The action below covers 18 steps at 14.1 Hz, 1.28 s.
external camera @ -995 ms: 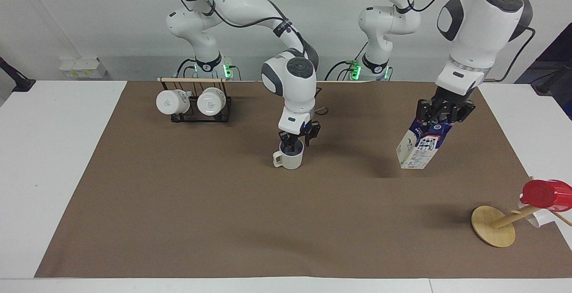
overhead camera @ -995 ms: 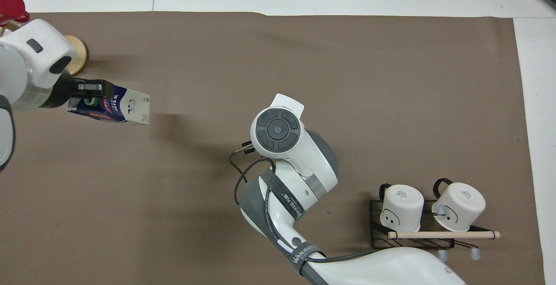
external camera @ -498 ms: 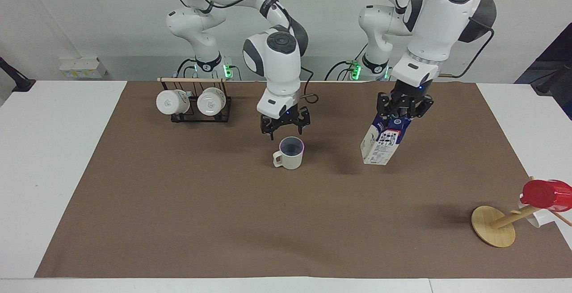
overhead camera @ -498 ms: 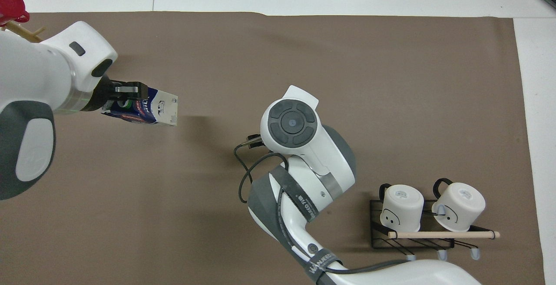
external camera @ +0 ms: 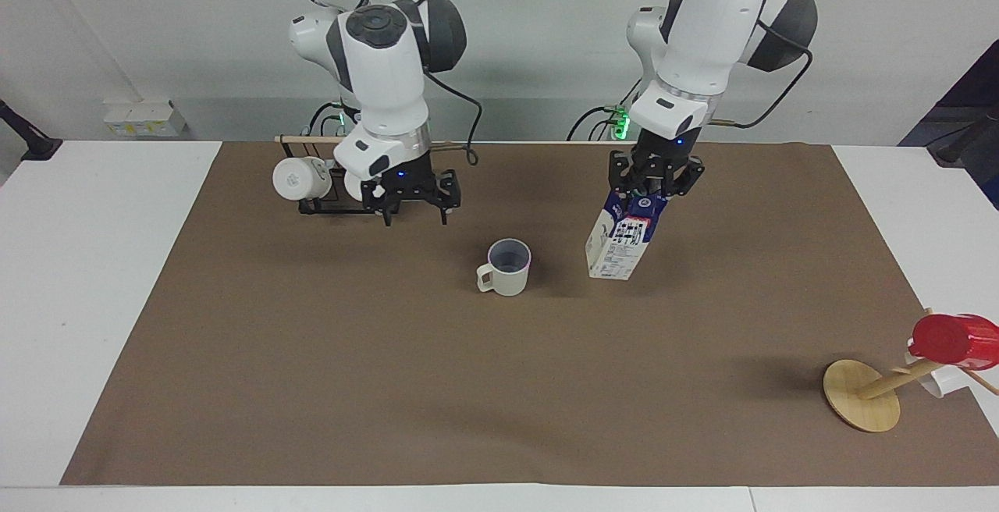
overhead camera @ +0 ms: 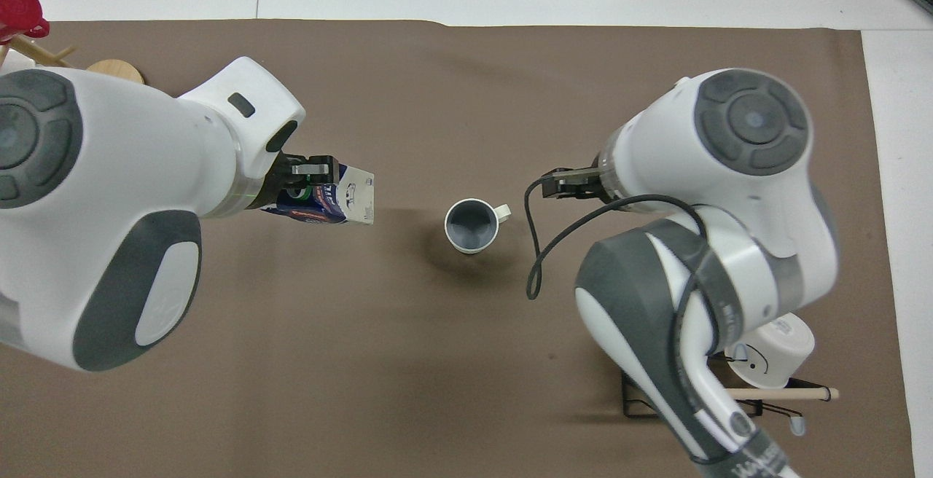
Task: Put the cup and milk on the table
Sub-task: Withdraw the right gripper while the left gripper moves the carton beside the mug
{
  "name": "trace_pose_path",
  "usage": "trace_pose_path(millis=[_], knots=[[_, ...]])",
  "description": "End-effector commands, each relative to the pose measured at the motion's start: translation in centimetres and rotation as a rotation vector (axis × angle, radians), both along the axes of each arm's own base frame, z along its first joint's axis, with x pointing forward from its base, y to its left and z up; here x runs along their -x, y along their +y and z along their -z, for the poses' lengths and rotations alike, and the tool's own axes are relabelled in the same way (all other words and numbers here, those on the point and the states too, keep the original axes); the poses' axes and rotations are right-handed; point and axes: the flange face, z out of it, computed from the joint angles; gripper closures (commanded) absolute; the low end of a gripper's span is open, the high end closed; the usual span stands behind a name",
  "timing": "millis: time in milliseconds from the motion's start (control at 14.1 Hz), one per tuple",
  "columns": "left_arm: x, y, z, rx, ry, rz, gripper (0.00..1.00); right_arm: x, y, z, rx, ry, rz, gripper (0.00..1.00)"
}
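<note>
My left gripper needs to set the milk down on the brown mat [overhead camera: 411, 228] next to the cream cup, opposite the cup's handle.
The cream cup [external camera: 505, 268] [overhead camera: 471, 225] stands upright and alone on the brown mat of the table [external camera: 499, 387], its handle toward the right arm's end. Beside it, toward the left arm's end, the blue and white milk [external camera: 620, 239] [overhead camera: 339, 202] hangs tilted with its bottom well above the mat. My left gripper [external camera: 654, 184] [overhead camera: 312, 170] is shut on the milk's top. My right gripper [external camera: 415, 215] hangs open and empty over the mat in front of the mug rack, apart from the cup; its arm hides most of it in the overhead view.
A black wire rack [external camera: 343, 204] with two white mugs [external camera: 295, 178] stands near the robots at the right arm's end. A wooden disc with a stick [external camera: 861, 395] carrying a red cup [external camera: 954, 338] sits at the mat's corner at the left arm's end.
My right gripper opened, let go of the cup, rose and drew back toward the mug rack. My left arm carried the milk from its own end to just beside the cup.
</note>
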Motion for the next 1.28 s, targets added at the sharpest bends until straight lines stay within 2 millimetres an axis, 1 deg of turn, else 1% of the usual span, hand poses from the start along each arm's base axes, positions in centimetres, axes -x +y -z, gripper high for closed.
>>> trace_pose_path(millis=[0, 71, 213, 284, 355, 427, 498, 640, 711, 853, 924, 1066, 1137, 1209], knots=[[-0.4, -2.2, 1.2, 0.023, -0.001, -0.020, 0.80, 0.0, -4.4, -1.6, -0.011, -0.003, 0.049, 0.00], [-0.5, -2.6, 1.6, 0.027, 0.000, -0.031, 0.80, -0.1, -6.3, -1.9, -0.005, 0.005, 0.065, 0.00], [-0.4, -3.2, 2.3, 0.025, 0.008, -0.033, 0.80, 0.2, -9.0, -2.9, 0.003, 0.011, 0.036, 0.00], [-0.6, -3.3, 2.9, 0.021, 0.015, -0.036, 0.80, 0.3, -10.6, -3.4, 0.006, 0.017, 0.041, 0.00], [-0.7, -3.8, 3.4, 0.020, 0.018, -0.036, 0.80, 0.5, -12.6, -4.0, 0.007, 0.014, 0.048, 0.00], [-0.5, -4.9, 4.1, 0.020, 0.020, -0.028, 0.80, 0.7, -14.4, -4.8, 0.009, 0.005, 0.046, 0.00], [-0.5, -5.4, 5.0, 0.015, 0.032, -0.031, 0.80, 0.9, -15.8, -5.4, 0.010, -0.001, 0.059, 0.00], [-0.4, -6.2, 6.4, 0.003, 0.050, -0.027, 0.80, 1.4, -17.6, -6.7, 0.011, -0.019, 0.085, 0.00], [-0.5, -6.4, 7.1, -0.003, 0.059, -0.028, 0.80, 1.7, -18.0, -7.3, 0.010, -0.024, 0.091, 0.00], [-0.3, -7.6, 8.1, -0.004, 0.063, -0.029, 0.80, 2.1, -18.4, -8.9, 0.023, -0.011, 0.099, 0.00], [-0.4, -7.8, 8.7, -0.005, 0.065, -0.032, 0.80, 2.4, -18.6, -9.6, 0.026, 0.003, 0.101, 0.00], [-0.5, -7.8, 9.1, -0.008, 0.070, -0.033, 0.80, 3.0, -19.4, -10.9, 0.026, 0.018, 0.118, 0.00], [-0.5, -7.8, 9.2, -0.009, 0.071, -0.033, 0.80, 3.6, -20.0, -12.1, 0.025, 0.009, 0.128, 0.00], [-0.4, -7.8, 9.3, -0.011, 0.073, -0.031, 0.79, 4.0, -20.5, -12.9, 0.024, 0.011, 0.136, 0.00]])
